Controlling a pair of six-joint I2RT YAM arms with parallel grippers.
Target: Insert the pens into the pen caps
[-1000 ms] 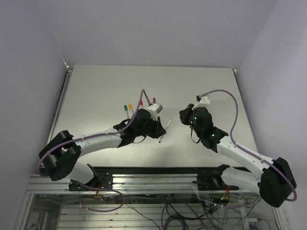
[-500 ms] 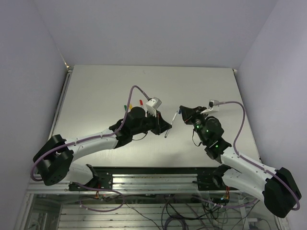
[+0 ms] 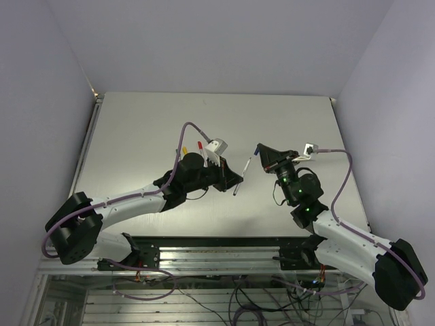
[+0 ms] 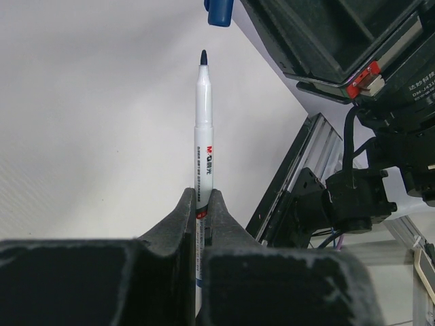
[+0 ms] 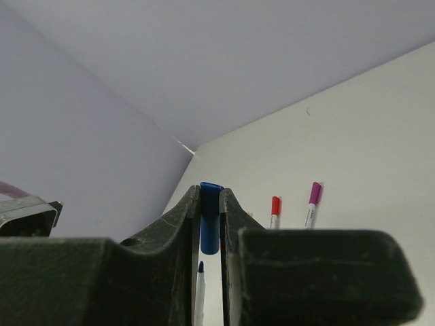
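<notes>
My left gripper is holding the pen, which slants above the table's middle now. It will let go of it on the table (image 3: 195, 159) between the yellow-capped pen and the red-capped pen.
My left gripper (image 4: 202, 200) is shut on the lower barrel of a grey-white pen (image 4: 202, 136) with a dark blue tip. The pen points at the blue pen cap (image 4: 219, 10), which sits just beyond and slightly right of the tip. My right gripper (image 5: 210, 193) is shut on that blue cap (image 5: 210, 217), whose open end faces the pen tip (image 5: 200, 268) a short gap away. In the top view the pen (image 3: 242, 175) slants from the left gripper (image 3: 238, 180) toward the right gripper (image 3: 257, 151), above the table's middle.
A red-capped pen (image 5: 275, 207) and a purple-capped pen (image 5: 314, 195) lie on the table beyond the right gripper. In the top view, yellow-capped (image 3: 183, 148) and red-capped (image 3: 199, 145) pens show behind the left arm. The table's metal rail (image 4: 299, 170) runs below.
Both grippers have tilted to face each other over the table's middle. The pen now points up at the right gripper, and the blue cap has come close to the pen tip.
</notes>
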